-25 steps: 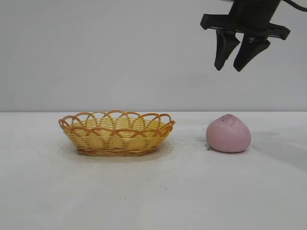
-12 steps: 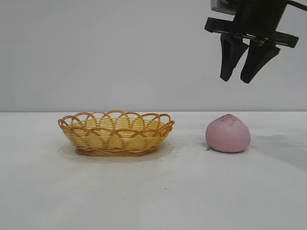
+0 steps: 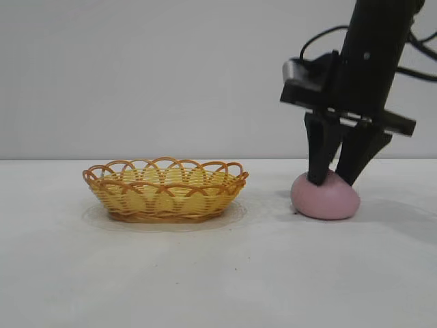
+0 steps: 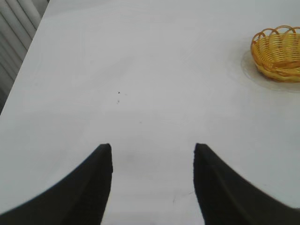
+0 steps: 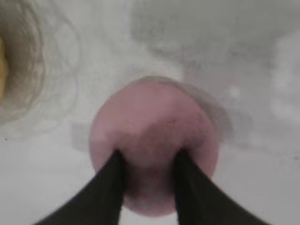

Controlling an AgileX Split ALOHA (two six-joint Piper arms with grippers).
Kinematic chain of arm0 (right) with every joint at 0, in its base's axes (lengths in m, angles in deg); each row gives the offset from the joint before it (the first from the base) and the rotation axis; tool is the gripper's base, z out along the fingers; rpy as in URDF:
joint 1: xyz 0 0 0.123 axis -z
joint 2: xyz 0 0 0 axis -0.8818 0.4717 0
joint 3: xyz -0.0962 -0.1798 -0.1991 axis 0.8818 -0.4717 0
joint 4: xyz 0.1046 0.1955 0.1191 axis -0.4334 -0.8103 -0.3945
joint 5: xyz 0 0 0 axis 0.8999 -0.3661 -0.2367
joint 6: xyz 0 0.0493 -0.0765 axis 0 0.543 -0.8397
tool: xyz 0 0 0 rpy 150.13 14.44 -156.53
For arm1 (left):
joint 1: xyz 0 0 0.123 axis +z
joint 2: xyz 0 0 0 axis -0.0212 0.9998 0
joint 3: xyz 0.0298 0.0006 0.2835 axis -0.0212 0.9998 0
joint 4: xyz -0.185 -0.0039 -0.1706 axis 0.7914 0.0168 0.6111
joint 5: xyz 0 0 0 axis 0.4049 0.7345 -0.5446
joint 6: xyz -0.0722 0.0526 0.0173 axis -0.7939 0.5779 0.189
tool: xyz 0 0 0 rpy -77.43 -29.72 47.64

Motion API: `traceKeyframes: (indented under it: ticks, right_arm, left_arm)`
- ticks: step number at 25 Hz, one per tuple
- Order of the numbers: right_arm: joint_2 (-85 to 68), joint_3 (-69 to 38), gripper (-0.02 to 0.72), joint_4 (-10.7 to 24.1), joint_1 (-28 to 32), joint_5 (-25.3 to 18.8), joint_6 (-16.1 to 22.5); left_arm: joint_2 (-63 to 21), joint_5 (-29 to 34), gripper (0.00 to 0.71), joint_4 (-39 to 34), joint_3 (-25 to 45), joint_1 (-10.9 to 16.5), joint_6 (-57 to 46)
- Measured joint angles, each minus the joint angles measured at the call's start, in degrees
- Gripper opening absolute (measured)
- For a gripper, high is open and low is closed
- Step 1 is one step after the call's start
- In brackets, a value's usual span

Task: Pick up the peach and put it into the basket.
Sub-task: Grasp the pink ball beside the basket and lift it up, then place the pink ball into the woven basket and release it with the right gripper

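Note:
The robot's right gripper will release the peach in the middle of the yellow-tan wicker basket (image 3: 177,176).
The dusty pink peach (image 3: 325,201) lies on the white table to the right of the yellow-tan wicker basket (image 3: 164,198). My right gripper (image 3: 333,181) stands straight down on the peach's top. Its two black fingers are slightly apart, and both fingertips (image 3: 317,179) press on the upper surface, narrower than the fruit. In the right wrist view the peach (image 5: 150,117) fills the middle, with the gripper (image 5: 149,153) on its top. My left gripper (image 4: 152,147) is open and empty above bare table, far from the basket (image 4: 279,54). It is out of the exterior view.
The white table (image 3: 218,273) runs wide in front of and between the basket and the peach. A plain grey wall stands behind. The table's edge with a ribbed surface beyond it (image 4: 14,28) shows in the left wrist view.
My right gripper has come down from high above the peach onto its top. The peach looks slightly flattened under the fingertips. The basket has not moved.

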Motion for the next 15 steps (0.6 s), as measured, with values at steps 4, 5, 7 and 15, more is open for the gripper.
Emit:
traceKeyframes:
  ticks: [4, 5, 7, 15]
  right_arm:
    - [-4.0, 4.6, 0.000, -1.9, -2.3, 0.4, -2.3]
    - [-4.3, 6.2, 0.000, -2.3, -3.2, 0.5, -2.5]
    - [-4.4, 8.3, 0.000, -2.6, -5.8, 0.7, -2.6]
    - [1.5, 10.4, 0.000, -2.9, -15.9, 1.6, -2.7]
  left_arm:
    - [0.0, 0.0, 0.340, 0.0, 0.0, 0.0, 0.0]
    - [0.0, 0.0, 0.340, 0.0, 0.0, 0.0, 0.0]
    - [0.0, 0.0, 0.340, 0.0, 0.0, 0.0, 0.0]
    - [0.0, 0.0, 0.340, 0.0, 0.0, 0.0, 0.0]
